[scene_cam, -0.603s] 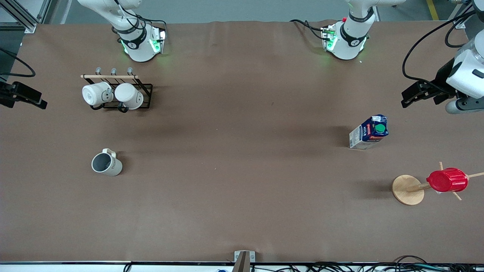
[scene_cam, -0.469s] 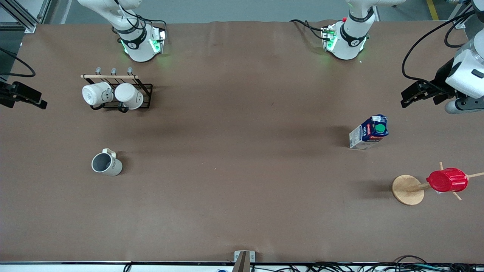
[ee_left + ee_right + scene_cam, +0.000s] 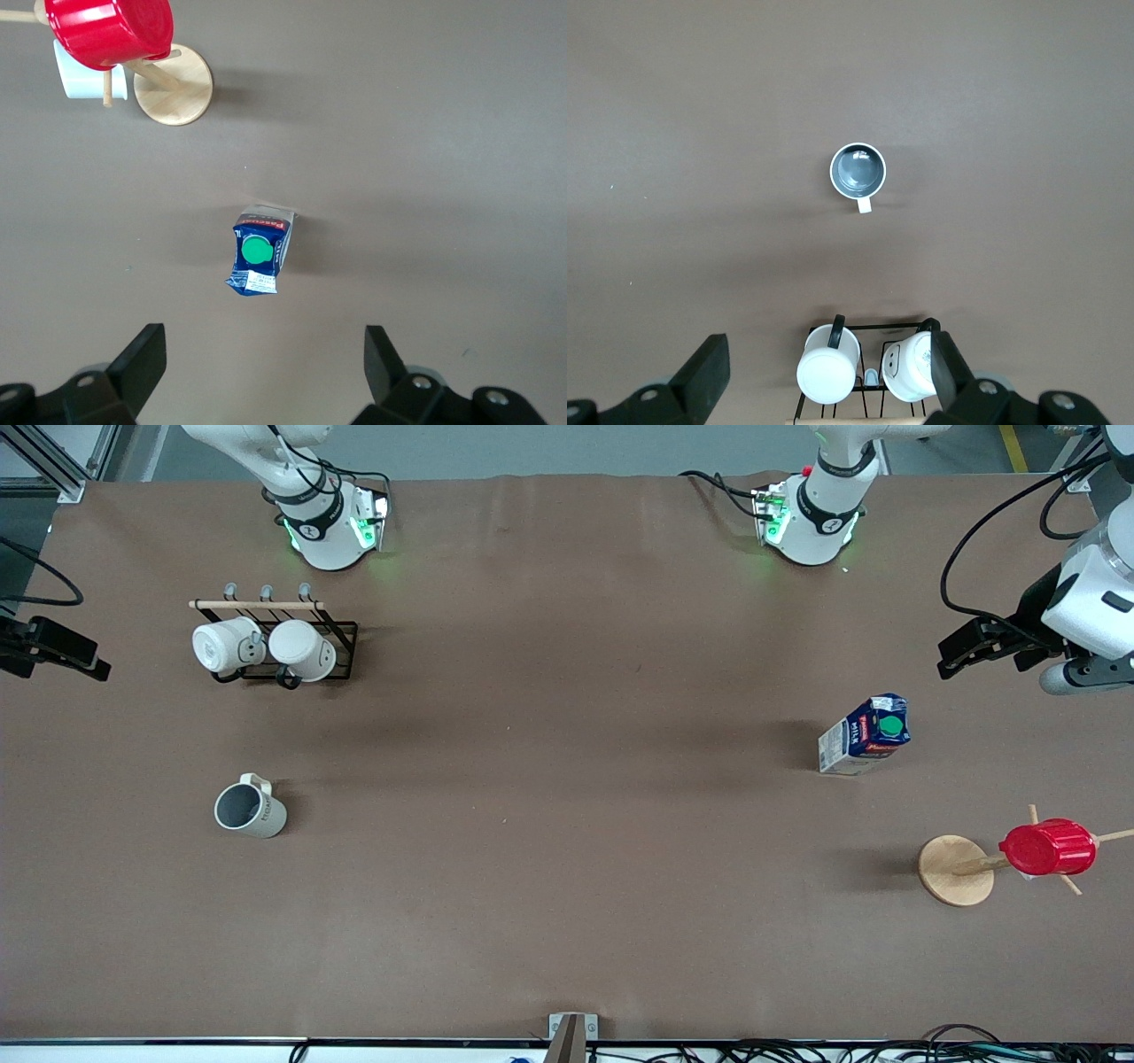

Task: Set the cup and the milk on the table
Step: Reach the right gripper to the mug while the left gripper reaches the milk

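Note:
Next, I bring my left gripper down to the milk's blue upper part [image 3: 885,722] [image 3: 260,243] and close it there, across the sides that are beside the green cap.
The cup [image 3: 250,808], beige-grey with a grey inside, stands upright on the brown table [image 3: 567,824] toward the right arm's end. In the right wrist view the cup [image 3: 858,169] shows from straight above. The milk [image 3: 866,735], a blue-and-white carton with a green cap, stands toward the left arm's end and shows too as the milk [image 3: 258,252]. My left gripper [image 3: 997,651] hangs high over that end, open and empty, as the left gripper [image 3: 263,367] shows. My right gripper [image 3: 53,654] hangs high over the mug rack's end, and the right gripper [image 3: 824,372] is open and empty.
A black wire rack [image 3: 341,633] holds two white mugs [image 3: 828,365] near the right arm's base. A red ribbed cup [image 3: 1047,848] hangs on a wooden mug tree with a round base [image 3: 955,870], nearer the front camera than the milk.
The left arm's hand has moved slightly to the left. The cup, the milk and the right arm have not moved.

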Tool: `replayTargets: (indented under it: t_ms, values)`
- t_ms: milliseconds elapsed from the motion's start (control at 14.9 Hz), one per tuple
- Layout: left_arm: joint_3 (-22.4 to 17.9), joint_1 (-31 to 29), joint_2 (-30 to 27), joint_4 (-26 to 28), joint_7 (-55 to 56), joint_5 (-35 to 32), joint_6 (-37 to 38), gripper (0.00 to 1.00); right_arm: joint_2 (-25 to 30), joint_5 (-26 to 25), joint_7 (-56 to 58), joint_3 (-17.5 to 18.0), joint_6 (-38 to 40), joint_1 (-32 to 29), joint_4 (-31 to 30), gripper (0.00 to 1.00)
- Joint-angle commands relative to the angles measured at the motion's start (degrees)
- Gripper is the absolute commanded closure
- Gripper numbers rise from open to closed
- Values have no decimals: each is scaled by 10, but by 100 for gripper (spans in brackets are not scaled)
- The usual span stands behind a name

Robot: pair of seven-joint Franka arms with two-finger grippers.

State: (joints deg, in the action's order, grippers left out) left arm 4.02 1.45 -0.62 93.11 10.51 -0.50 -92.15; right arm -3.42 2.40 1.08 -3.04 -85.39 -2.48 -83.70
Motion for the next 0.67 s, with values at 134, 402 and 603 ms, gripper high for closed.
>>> replayTargets:
  t_ms: [134,402,603]
  values:
    - [0,-3,-1,13,-4,-2,-8,1,15,-5,-1,5,0,-6,-16,0]
    - [0,-2,-1,85,-6,-4,-65,1,15,-5,-1,3,0,-6,-16,0]
    - [0,-1,-1,147,-5,-9,-112,1,15,-5,-1,3,0,-6,-16,0]
